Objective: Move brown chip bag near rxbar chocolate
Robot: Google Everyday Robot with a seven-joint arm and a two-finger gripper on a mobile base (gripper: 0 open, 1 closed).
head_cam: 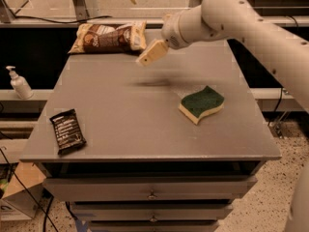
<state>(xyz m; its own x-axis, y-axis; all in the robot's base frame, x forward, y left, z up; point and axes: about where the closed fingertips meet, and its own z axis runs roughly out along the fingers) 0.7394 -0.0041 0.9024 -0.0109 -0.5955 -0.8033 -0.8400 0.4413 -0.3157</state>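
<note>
Next, my gripper grips the brown chip bag at the cream-yellow end (137,36), the end farther from the white pump bottle.
The brown chip bag (109,36) lies flat at the table's far left corner, dark brown in the middle with cream-yellow ends. The rxbar chocolate (67,131), a small black wrapper with white text, lies near the front left edge. My gripper (150,54) hangs above the table on the white arm, just right of the bag's right end and a little in front of it, holding nothing. It casts a shadow on the tabletop below.
A green-and-yellow wavy sponge (202,103) lies right of centre on the grey table (145,124). A white pump bottle (19,83) stands on a ledge off the left side. Drawers sit below the front edge.
</note>
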